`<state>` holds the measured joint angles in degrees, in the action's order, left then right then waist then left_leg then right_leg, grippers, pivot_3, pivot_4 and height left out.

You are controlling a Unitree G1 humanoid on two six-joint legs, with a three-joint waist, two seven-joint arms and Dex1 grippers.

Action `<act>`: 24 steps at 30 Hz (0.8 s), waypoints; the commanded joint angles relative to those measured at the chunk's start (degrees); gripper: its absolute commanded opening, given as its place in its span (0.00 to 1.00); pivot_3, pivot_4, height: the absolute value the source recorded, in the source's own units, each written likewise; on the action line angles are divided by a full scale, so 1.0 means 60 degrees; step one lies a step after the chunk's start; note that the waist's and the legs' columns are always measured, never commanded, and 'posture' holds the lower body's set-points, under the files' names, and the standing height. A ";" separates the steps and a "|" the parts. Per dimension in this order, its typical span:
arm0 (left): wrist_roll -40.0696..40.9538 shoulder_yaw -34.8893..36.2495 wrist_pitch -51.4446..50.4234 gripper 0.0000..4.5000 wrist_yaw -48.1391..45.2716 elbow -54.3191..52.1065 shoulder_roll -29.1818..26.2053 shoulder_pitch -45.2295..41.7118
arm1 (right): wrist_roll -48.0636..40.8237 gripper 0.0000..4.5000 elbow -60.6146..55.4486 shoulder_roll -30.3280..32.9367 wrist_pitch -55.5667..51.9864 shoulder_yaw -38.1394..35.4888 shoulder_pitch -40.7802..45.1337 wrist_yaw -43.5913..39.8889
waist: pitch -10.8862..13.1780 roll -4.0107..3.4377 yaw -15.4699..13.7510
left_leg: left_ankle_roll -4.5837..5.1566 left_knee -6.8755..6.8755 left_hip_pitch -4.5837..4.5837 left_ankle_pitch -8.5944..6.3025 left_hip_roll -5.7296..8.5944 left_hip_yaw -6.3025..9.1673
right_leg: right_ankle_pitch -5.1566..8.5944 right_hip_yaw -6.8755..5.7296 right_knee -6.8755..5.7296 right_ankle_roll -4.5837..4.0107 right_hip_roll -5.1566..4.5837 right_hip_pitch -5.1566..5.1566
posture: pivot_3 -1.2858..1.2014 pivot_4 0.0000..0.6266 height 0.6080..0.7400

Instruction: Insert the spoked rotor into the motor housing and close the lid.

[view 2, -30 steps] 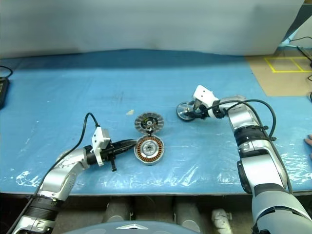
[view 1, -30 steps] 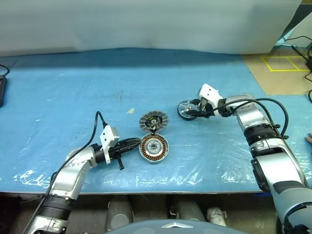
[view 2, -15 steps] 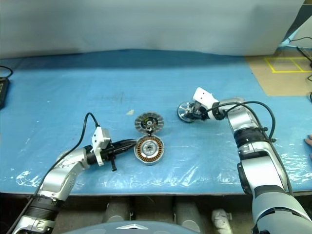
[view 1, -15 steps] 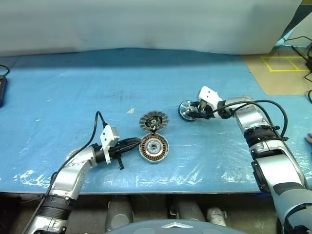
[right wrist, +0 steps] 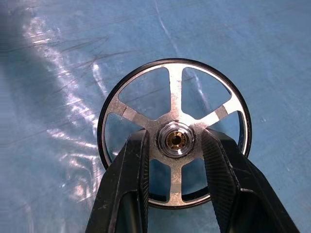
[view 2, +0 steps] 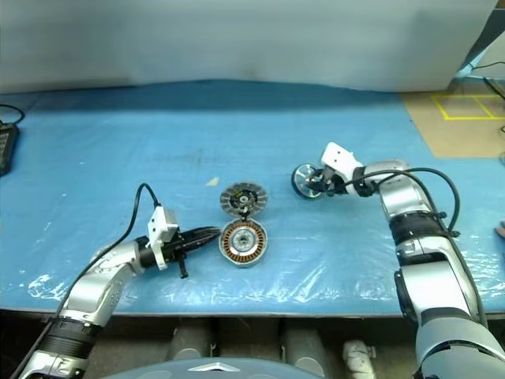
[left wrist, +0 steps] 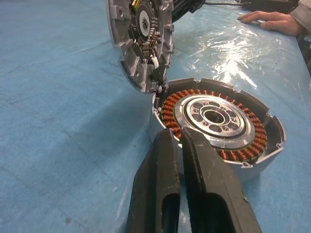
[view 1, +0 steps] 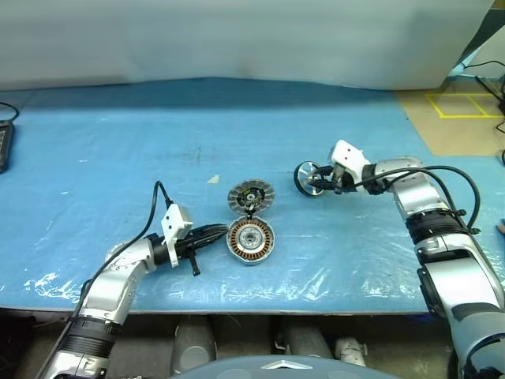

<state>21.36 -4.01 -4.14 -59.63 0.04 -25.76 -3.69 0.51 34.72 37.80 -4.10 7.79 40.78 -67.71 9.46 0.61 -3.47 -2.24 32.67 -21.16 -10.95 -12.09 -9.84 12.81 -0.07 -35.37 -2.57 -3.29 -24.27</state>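
Next, my right gripper releases the spoked rotor over the ring of copper windings [view 1: 251, 238], in the center of the motor housing.
The spoked rotor [right wrist: 176, 92], a dark-rimmed wheel with silver spokes, is tipped up off the blue mat right of centre [view 1: 309, 179]. My right gripper [right wrist: 176, 138] is shut on its central hub, one finger on each side. The motor housing [view 1: 251, 238], a silver cup with copper windings [left wrist: 214, 116], lies near the table's front. The lid [view 1: 249, 197], a slotted silver disc, stands tilted up at the housing's far edge [left wrist: 141, 39]. My left gripper [left wrist: 175, 136] is shut, and its tips rest against the housing's left rim [view 1: 219, 232].
The table is covered with a blue plastic sheet [view 1: 118, 158]. A small pale scrap [view 1: 211, 179] lies left of the lid. A black device [view 1: 4, 146] sits at the far left edge. A person's hand [left wrist: 272, 19] rests on the mat at the right.
My right gripper has closed on the rotor's hub and drawn it a little to the right and toward me, tipping it up. The left arm, housing and lid have not moved.
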 commanded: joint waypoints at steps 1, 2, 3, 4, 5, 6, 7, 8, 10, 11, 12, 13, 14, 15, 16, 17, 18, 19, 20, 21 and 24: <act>0.0244 0.0158 0.0148 0.07 -0.0268 -0.0182 -0.0122 0.0043 | -0.1256 0.28 -0.1789 0.0462 -0.0625 -0.0621 -0.0685 -0.1019 | 0.0004 -0.0004 -0.0062 | 0.0002 -0.0005 -0.0003 0.0000 0.0000 -0.0001 | 0.0000 0.0000 0.0004 0.0000 0.0001 -0.0003 | 0.52 0.24 1.00; 0.0264 0.0146 0.0157 0.07 -0.0329 -0.0168 -0.0130 0.0038 | -0.1600 0.28 -0.2378 0.0547 -0.0859 -0.0702 -0.0968 -0.1267 | 0.0007 -0.0007 -0.0067 | 0.0002 -0.0009 -0.0003 0.0000 0.0000 -0.0003 | 0.0000 0.0001 0.0009 0.0000 0.0001 -0.0006 | 0.52 0.24 1.00; 0.0280 0.0139 0.0160 0.07 -0.0381 -0.0148 -0.0134 0.0028 | -0.1889 0.28 -0.2916 0.0621 -0.1027 -0.0759 -0.1229 -0.1478 | 0.0009 -0.0011 -0.0065 | 0.0002 -0.0012 -0.0002 0.0000 -0.0002 -0.0006 | 0.0000 0.0003 0.0009 0.0000 0.0004 -0.0008 | 0.52 0.24 1.00; 0.0294 0.0133 0.0161 0.07 -0.0428 -0.0127 -0.0133 0.0015 | -0.2114 0.28 -0.3380 0.0699 -0.1193 -0.0796 -0.1459 -0.1634 | 0.0011 -0.0013 -0.0060 | 0.0002 -0.0016 0.0001 0.0000 -0.0005 -0.0007 | 0.0000 0.0004 0.0009 0.0001 0.0007 -0.0009 | 0.52 0.24 1.00; 0.0304 0.0129 0.0162 0.07 -0.0471 -0.0112 -0.0131 0.0002 | -0.2270 0.28 -0.3761 0.0779 -0.1320 -0.0814 -0.1652 -0.1738 | 0.0011 -0.0013 -0.0055 | 0.0002 -0.0018 0.0005 0.0000 -0.0013 -0.0007 | 0.0000 0.0007 0.0009 0.0001 0.0015 -0.0009 | 0.52 0.24 1.00; 0.0313 0.0120 0.0152 0.07 -0.0515 -0.0083 -0.0129 -0.0036 | -0.2431 0.28 -0.4147 0.0843 -0.1389 -0.0812 -0.1838 -0.1851 | 0.0011 -0.0014 -0.0062 | 0.0001 -0.0018 0.0009 0.0000 -0.0021 -0.0008 | 0.0000 0.0007 0.0008 0.0000 0.0019 -0.0008 | 0.52 0.24 1.00; 0.0317 0.0114 0.0146 0.07 -0.0546 -0.0062 -0.0127 -0.0063 | -0.2543 0.28 -0.4415 0.0892 -0.1452 -0.0808 -0.1965 -0.1907 | 0.0012 -0.0015 -0.0070 | 0.0001 -0.0018 0.0012 0.0000 -0.0030 -0.0009 | 0.0000 0.0006 0.0007 0.0000 0.0022 -0.0008 | 0.52 0.24 1.00; 0.0318 0.0107 0.0142 0.07 -0.0576 -0.0037 -0.0121 -0.0095 | -0.2707 0.28 -0.4710 0.0925 -0.1622 -0.0788 -0.2079 -0.1972 | 0.0012 -0.0015 -0.0074 | 0.0001 -0.0018 0.0012 0.0000 -0.0040 -0.0009 | 0.0000 0.0007 0.0006 0.0000 0.0022 -0.0008 | 0.52 0.24 1.00; 0.0314 0.0053 0.0143 0.07 -0.0683 0.0020 -0.0115 -0.0190 | -0.3315 0.28 -0.5742 0.0939 -0.2228 -0.0621 -0.2402 -0.2281 | 0.0012 -0.0015 -0.0088 | 0.0000 -0.0016 0.0011 0.0000 -0.0047 -0.0009 | 0.0000 0.0009 0.0006 0.0001 0.0020 -0.0008 | 0.52 0.24 1.00; 0.0315 0.0026 0.0141 0.07 -0.0737 0.0041 -0.0114 -0.0230 | -0.3551 0.28 -0.6198 0.0927 -0.2443 -0.0520 -0.2529 -0.2409 | 0.0012 -0.0015 -0.0090 | 0.0000 -0.0017 0.0011 0.0000 -0.0047 -0.0010 | 0.0000 0.0010 0.0007 0.0001 0.0019 -0.0007 | 0.52 0.24 1.00; 0.0313 0.0009 0.0145 0.07 -0.0778 0.0062 -0.0109 -0.0260 | -0.3699 0.28 -0.6521 0.0908 -0.2607 -0.0416 -0.2599 -0.2483 | 0.0012 -0.0016 -0.0084 | 0.0000 -0.0019 0.0011 0.0000 -0.0046 -0.0010 | 0.0000 0.0010 0.0010 0.0001 0.0020 -0.0007 | 0.52 0.24 1.00; 0.0306 0.0002 0.0143 0.07 -0.0801 0.0074 -0.0103 -0.0280 | -0.3771 0.28 -0.6710 0.0874 -0.2720 -0.0318 -0.2608 -0.2498 | 0.0012 -0.0016 -0.0077 | 0.0000 -0.0024 0.0011 0.0000 -0.0048 -0.0010 | 0.0000 0.0010 0.0013 0.0001 0.0020 -0.0008 | 0.52 0.24 1.00; 0.0302 -0.0001 0.0143 0.07 -0.0818 0.0085 -0.0099 -0.0290 | -0.3794 0.28 -0.6855 0.0813 -0.2782 -0.0186 -0.2594 -0.2493 | 0.0012 -0.0016 -0.0077 | 0.0000 -0.0026 0.0012 0.0000 -0.0048 -0.0010 | 0.0000 0.0011 0.0015 0.0002 0.0020 -0.0008 | 0.52 0.24 1.00; 0.0297 -0.0004 0.0138 0.07 -0.0828 0.0088 -0.0096 -0.0300 | -0.3811 0.28 -0.6959 0.0774 -0.2836 -0.0071 -0.2572 -0.2486 | 0.0012 -0.0015 -0.0082 | 0.0000 -0.0026 0.0011 0.0000 -0.0049 -0.0011 | 0.0000 0.0010 0.0016 0.0001 0.0020 -0.0008 | 0.52 0.24 1.00; 0.0288 -0.0008 0.0139 0.07 -0.0838 0.0097 -0.0095 -0.0305 | -0.3808 0.28 -0.7056 0.0730 -0.2860 0.0087 -0.2542 -0.2512 | 0.0012 -0.0016 -0.0086 | 0.0000 -0.0027 0.0012 0.0000 -0.0049 -0.0011 | 0.0000 0.0009 0.0016 0.0002 0.0021 -0.0008 | 0.52 0.24 1.00; 0.0270 -0.0017 0.0145 0.07 -0.0855 0.0111 -0.0097 -0.0299 | -0.3785 0.28 -0.7129 0.0686 -0.2851 0.0239 -0.2513 -0.2540 | 0.0012 -0.0016 -0.0086 | -0.0001 -0.0027 0.0010 0.0000 -0.0049 -0.0011 | 0.0000 0.0008 0.0016 0.0002 0.0020 -0.0008 | 0.52 0.24 1.00; 0.0236 -0.0036 0.0176 0.07 -0.0882 0.0130 -0.0103 -0.0268 | -0.3725 0.28 -0.7125 0.0558 -0.2840 0.0427 -0.2408 -0.2525 | 0.0012 -0.0015 -0.0082 | -0.0001 -0.0027 0.0010 0.0000 -0.0048 -0.0011 | 0.0000 0.0009 0.0017 0.0002 0.0018 -0.0008 | 0.52 0.24 1.00; 0.0212 -0.0048 0.0200 0.07 -0.0902 0.0144 -0.0108 -0.0246 | -0.3685 0.28 -0.7112 0.0471 -0.2831 0.0555 -0.2331 -0.2506 | 0.0012 -0.0016 -0.0074 | -0.0001 -0.0027 0.0010 -0.0001 -0.0047 -0.0011 | 0.0000 0.0009 0.0018 0.0002 0.0018 -0.0008 | 0.52 0.24 1.00; 0.0207 -0.0050 0.0197 0.07 -0.0906 0.0131 -0.0105 -0.0227 | -0.3576 0.28 -0.7000 0.0364 -0.2789 0.0682 -0.2205 -0.2440 | 0.0012 -0.0016 -0.0070 | -0.0002 -0.0027 0.0010 -0.0001 -0.0046 -0.0010 | 0.0000 0.0010 0.0018 0.0002 0.0018 -0.0008 | 0.52 0.24 1.00; 0.0204 -0.0052 0.0190 0.07 -0.0902 0.0111 -0.0102 -0.0206 | -0.3418 0.28 -0.6848 0.0256 -0.2704 0.0827 -0.2075 -0.2365 | 0.0012 -0.0016 -0.0064 | -0.0002 -0.0028 0.0011 0.0000 -0.0046 -0.0011 | 0.0000 0.0010 0.0018 0.0002 0.0018 -0.0009 | 0.52 0.24 1.00; 0.0208 -0.0060 0.0158 0.07 -0.0858 0.0028 -0.0081 -0.0147 | -0.3019 0.28 -0.6473 0.0028 -0.2404 0.1192 -0.1828 -0.2226 | 0.0012 -0.0016 -0.0070 | -0.0003 -0.0031 0.0011 0.0000 -0.0044 -0.0011 | 0.0000 0.0009 0.0018 0.0002 0.0019 -0.0009 | 0.52 0.24 1.00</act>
<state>22.28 -4.42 -4.01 -64.64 1.44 -26.16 -4.82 -18.37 -4.26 38.20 -20.00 14.57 28.72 -81.36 9.53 0.51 -3.89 -2.26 32.48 -21.11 -10.94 -12.34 -9.90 12.81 -0.02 -35.26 -2.56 -3.17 -24.32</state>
